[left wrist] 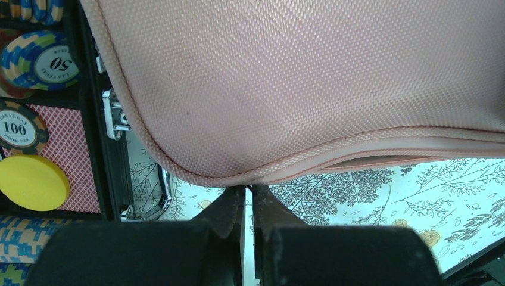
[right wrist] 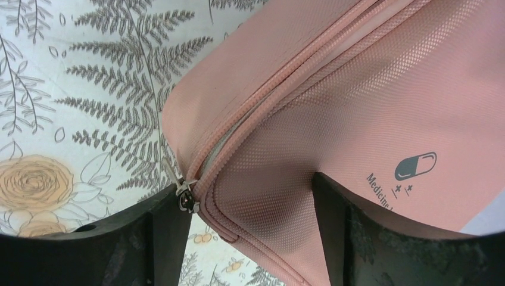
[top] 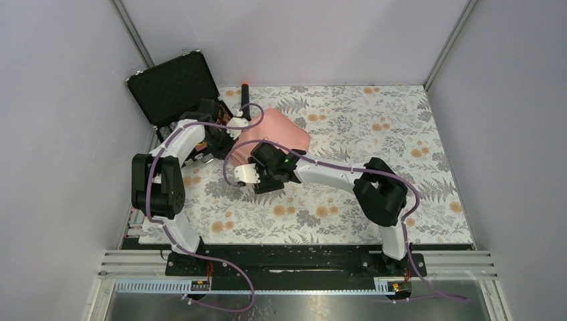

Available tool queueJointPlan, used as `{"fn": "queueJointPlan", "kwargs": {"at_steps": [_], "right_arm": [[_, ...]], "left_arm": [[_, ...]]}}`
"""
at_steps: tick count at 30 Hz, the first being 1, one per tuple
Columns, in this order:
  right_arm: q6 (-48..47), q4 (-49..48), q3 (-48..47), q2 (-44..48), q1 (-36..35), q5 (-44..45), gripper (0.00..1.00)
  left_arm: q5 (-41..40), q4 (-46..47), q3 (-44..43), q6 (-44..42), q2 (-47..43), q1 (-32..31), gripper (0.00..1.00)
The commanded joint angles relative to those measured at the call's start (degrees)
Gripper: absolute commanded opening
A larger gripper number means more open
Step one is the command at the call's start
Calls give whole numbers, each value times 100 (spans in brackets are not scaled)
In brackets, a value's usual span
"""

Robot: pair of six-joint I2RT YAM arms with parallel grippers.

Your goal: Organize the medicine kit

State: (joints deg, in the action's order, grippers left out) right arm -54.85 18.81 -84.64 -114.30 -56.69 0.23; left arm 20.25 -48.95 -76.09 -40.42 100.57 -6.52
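The robot's left gripper pinches the zipper pull at the corner next to the black hard case, with the metal slider right at its fingertips, so it should keep its grip and draw the slider along the zipper (right wrist: 207,170).
The pink medicine kit (top: 284,130) lies at the back left of the floral table, its lid with the pill logo (right wrist: 415,165) facing my right wrist camera. My left gripper (left wrist: 249,187) is shut, its tips nipping a zipper pull on the kit's (left wrist: 298,89) lower edge, which hangs a little above the cloth. My right gripper (right wrist: 249,185) straddles a corner of the kit (right wrist: 333,119) with its jaws wide. One finger (right wrist: 167,220) touches the kit's second metal zip slider (right wrist: 187,199); the other finger (right wrist: 333,208) presses into the lid. The zip is partly undone near that corner.
A black hard case (top: 175,87) stands open at the back left, right beside the kit, with poker chips (left wrist: 39,56) and a yellow disc (left wrist: 33,182) inside. A black stick with an orange tip (top: 245,93) lies behind the kit. Grey walls enclose the table (top: 374,134).
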Motion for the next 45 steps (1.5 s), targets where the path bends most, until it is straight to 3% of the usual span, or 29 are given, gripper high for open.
{"fn": "queueJointPlan", "kwargs": {"at_steps": [1, 7, 11, 19, 26, 32, 35, 38, 41, 45], "right_arm": [[512, -1527, -196, -392, 237, 393, 76], [385, -1705, 132, -302, 267, 458, 76], [460, -1689, 148, -310, 313, 458, 76], [519, -1525, -43, -435, 325, 485, 76], [535, -1520, 18, -425, 325, 494, 75], [546, -1636, 603, 162, 321, -64, 79], [470, -1382, 1146, 981, 316, -867, 86], [117, -688, 1479, 1755, 336, -1247, 93], [-342, 49, 1588, 2179, 630, -1497, 92], [-1046, -23, 1803, 2212, 1133, -1607, 87]], "left_arm": [[2162, -2514, 358, 375, -148, -1116, 0], [525, -2432, 215, -122, -373, -199, 0], [31, -2203, 192, -327, -427, 403, 0], [2115, -3596, 271, -1327, -539, -187, 0], [2397, -3516, 869, -1776, -444, -786, 0], [3562, -4259, 449, -2414, 115, -939, 0], [3716, -4284, 358, -2408, 295, -936, 0], [3351, -3644, 364, -1680, 263, -926, 0], [2787, -2928, 437, -903, 19, -895, 0], [2226, -2364, 472, -288, -252, -894, 0]]}}
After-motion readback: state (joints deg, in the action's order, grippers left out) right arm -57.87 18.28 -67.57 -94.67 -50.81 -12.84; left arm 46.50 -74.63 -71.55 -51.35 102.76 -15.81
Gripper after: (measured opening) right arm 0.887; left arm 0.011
